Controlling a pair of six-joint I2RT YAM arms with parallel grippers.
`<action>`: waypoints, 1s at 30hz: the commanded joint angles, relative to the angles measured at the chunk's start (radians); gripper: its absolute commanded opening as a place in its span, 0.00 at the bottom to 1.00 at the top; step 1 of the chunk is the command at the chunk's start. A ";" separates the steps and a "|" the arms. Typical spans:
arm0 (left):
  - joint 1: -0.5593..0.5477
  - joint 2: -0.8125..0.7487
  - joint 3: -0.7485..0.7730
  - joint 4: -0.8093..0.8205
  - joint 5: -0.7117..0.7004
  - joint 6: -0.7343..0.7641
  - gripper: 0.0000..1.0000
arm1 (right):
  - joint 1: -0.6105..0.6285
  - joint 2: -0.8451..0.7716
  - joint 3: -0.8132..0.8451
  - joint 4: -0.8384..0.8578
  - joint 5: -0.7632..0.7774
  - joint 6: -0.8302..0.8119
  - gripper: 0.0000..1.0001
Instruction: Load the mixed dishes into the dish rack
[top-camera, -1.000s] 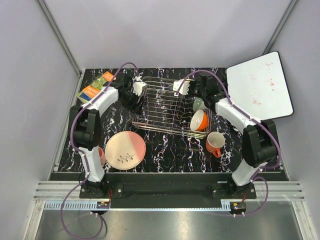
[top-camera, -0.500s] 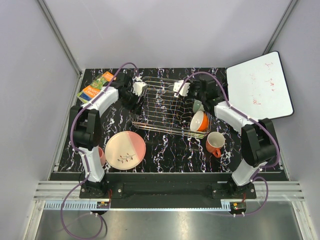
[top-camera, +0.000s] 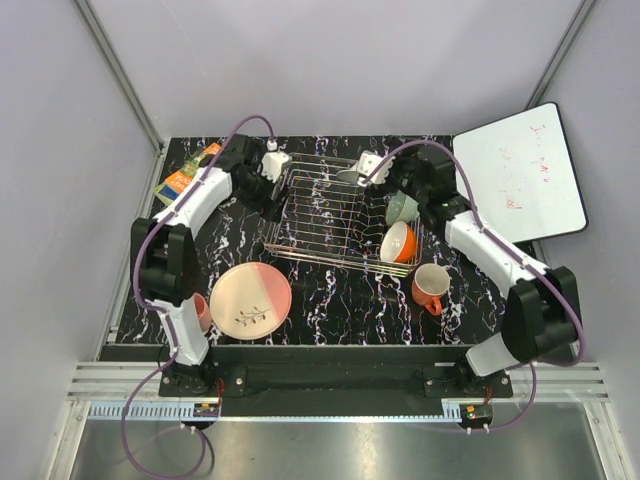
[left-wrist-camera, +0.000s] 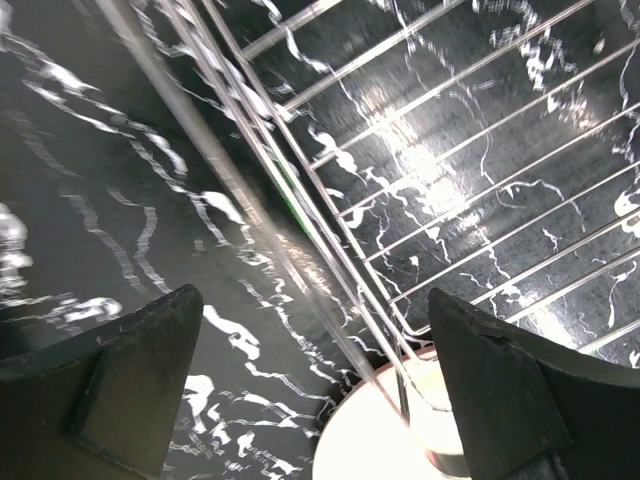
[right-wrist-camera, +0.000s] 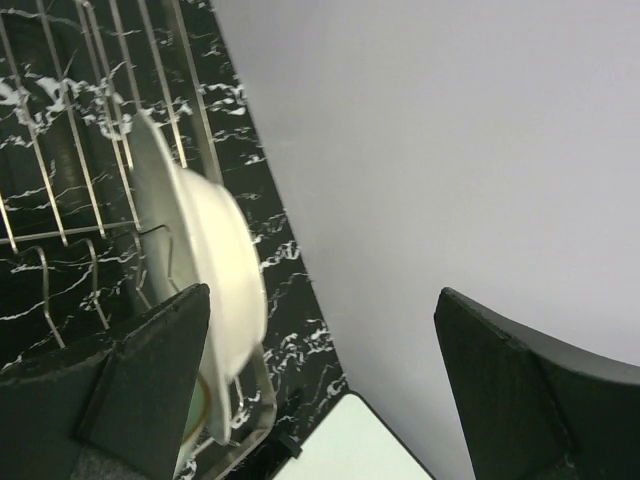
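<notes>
I need to next move my left gripper to the pink-cream plate and close it on its cream outward-left edge (top-camera: 229, 273) (left-wrist-camera: 345, 408), near where the pink part begins.
The wire dish rack (top-camera: 325, 215) sits mid-table with a pale green bowl (top-camera: 402, 208) and a cream bowl with an orange outside (top-camera: 398, 242) on edge at its right end. A pale bowl (right-wrist-camera: 225, 280) also stands beside the right gripper's left finger. The pink-cream plate (top-camera: 250, 298), the orange mug (top-camera: 430, 285) and the pink tumbler (top-camera: 203, 312), half hidden by the left arm, rest on the table. My left gripper (top-camera: 270, 203) hangs open over the rack's left rim (left-wrist-camera: 300, 250), holding nothing. Over the rack's back right corner, my right gripper (top-camera: 398, 188) is open and empty.
An orange-green snack packet (top-camera: 185, 175) lies at the back left corner. A white board (top-camera: 520, 170) leans at the back right and shows low in the right wrist view (right-wrist-camera: 350, 445). Grey walls close three sides. The plate's edge (left-wrist-camera: 380, 450) lies just beyond the rack.
Both grippers have opened wide; the right one was shut a second ago. Both wrists have shifted slightly toward the back of the table. The dishes have not moved.
</notes>
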 joint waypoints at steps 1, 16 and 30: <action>-0.003 -0.112 0.070 -0.028 -0.077 0.009 0.99 | -0.001 -0.117 -0.011 -0.006 0.034 0.059 1.00; 0.052 -0.533 -0.273 -0.331 -0.025 0.284 0.99 | 0.037 -0.423 -0.005 -0.059 0.002 1.019 1.00; 0.179 -0.413 -0.536 -0.179 -0.042 0.407 0.99 | 0.550 -0.418 -0.233 -0.199 0.169 1.221 0.89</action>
